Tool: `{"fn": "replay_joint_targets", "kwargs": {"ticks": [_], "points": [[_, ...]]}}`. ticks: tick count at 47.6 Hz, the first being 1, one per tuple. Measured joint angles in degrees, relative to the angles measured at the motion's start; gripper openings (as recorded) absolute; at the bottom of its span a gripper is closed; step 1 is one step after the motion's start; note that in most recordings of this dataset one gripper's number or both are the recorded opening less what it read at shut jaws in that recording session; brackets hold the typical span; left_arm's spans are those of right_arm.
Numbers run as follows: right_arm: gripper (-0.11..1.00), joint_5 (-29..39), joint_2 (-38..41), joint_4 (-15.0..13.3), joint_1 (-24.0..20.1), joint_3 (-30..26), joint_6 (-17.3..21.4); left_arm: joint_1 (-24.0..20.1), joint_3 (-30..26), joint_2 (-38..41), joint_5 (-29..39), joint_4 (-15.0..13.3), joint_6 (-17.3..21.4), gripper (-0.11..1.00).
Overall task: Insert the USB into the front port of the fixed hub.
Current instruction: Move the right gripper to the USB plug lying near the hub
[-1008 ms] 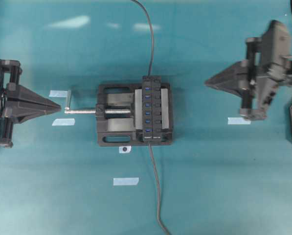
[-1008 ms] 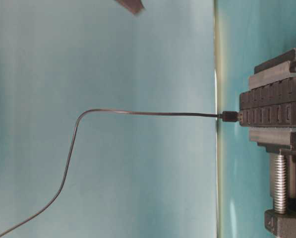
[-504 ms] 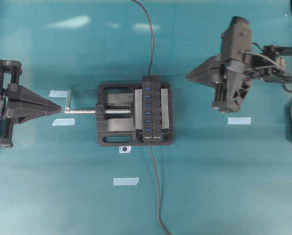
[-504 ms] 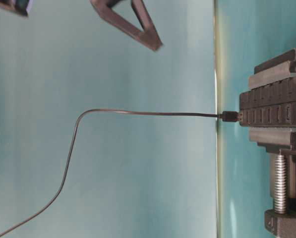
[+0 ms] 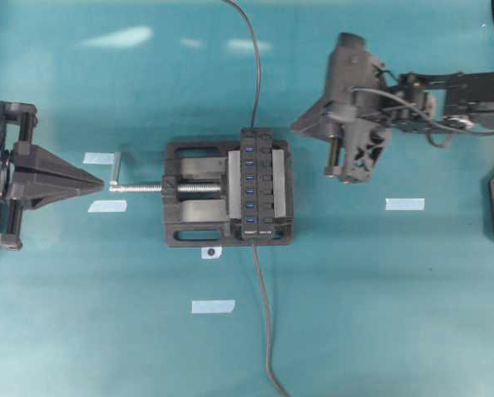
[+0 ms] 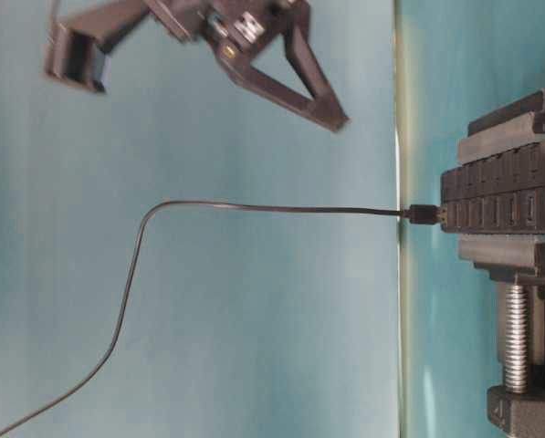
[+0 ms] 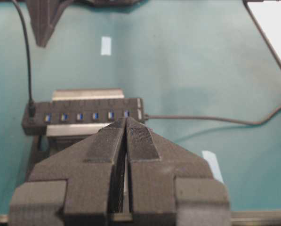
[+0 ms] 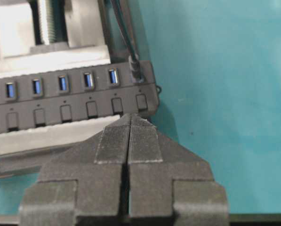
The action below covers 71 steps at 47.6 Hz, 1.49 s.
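Next, I pull the USB plug from the hub's far end port by the plug's body [image 6: 423,214] with my right gripper, before using the front port.
The fixed hub [image 5: 257,184] lies clamped in a black vise, its blue ports in a row [image 8: 60,101]. The USB plug [image 8: 134,65] stands in the end port farthest from the labelled end, and its thin cable [image 5: 253,83] leads away from it [image 6: 424,214]. My right gripper [image 5: 296,128] is shut and empty. It hovers just right of the hub's plug end, with its tip off to the right of the button row [image 8: 131,117]. My left gripper [image 5: 102,184] is shut and empty at the far left, pointing at the vise handle; its tip [image 7: 126,120] faces the hub [image 7: 84,107].
The vise [image 5: 189,231] has a silver screw and handle [image 5: 117,169] sticking out to the left. A second black cable [image 5: 263,314] runs from the hub's labelled end toward the table's front edge. Several tape strips [image 5: 404,203] lie on the teal table.
My right arm has swung left from the right edge toward the hub's plug end, shut all the way. The left arm, hub and cables have not moved.
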<state>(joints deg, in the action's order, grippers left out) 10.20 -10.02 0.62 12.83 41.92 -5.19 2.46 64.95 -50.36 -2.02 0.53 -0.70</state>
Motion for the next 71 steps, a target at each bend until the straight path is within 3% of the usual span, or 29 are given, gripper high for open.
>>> {"fn": "replay_joint_targets", "kwargs": {"ticks": [24,40,51,55,68,71], "points": [[-0.04,4.48,9.32,0.0,0.53,-8.44,-4.31,0.0,0.0,-0.09,0.09,0.0,0.0,0.0],[-0.04,3.78,10.63,0.0,1.14,-9.4,-4.83,0.0,0.0,-0.35,0.09,0.09,-0.09,0.0],[0.04,2.99,10.99,0.0,1.14,-9.4,-5.01,0.09,0.0,-0.44,0.09,0.09,-0.09,0.0],[0.12,2.9,10.99,0.0,1.05,-9.4,-5.01,0.0,0.0,-0.44,0.09,0.0,-0.09,0.0],[0.76,2.72,11.51,0.0,0.53,-9.4,-5.01,0.09,0.0,-0.44,0.0,0.09,-0.09,0.0],[0.79,2.72,11.87,0.0,0.53,-9.4,-5.01,0.09,0.0,-0.44,0.09,0.09,-0.09,0.0]]}}
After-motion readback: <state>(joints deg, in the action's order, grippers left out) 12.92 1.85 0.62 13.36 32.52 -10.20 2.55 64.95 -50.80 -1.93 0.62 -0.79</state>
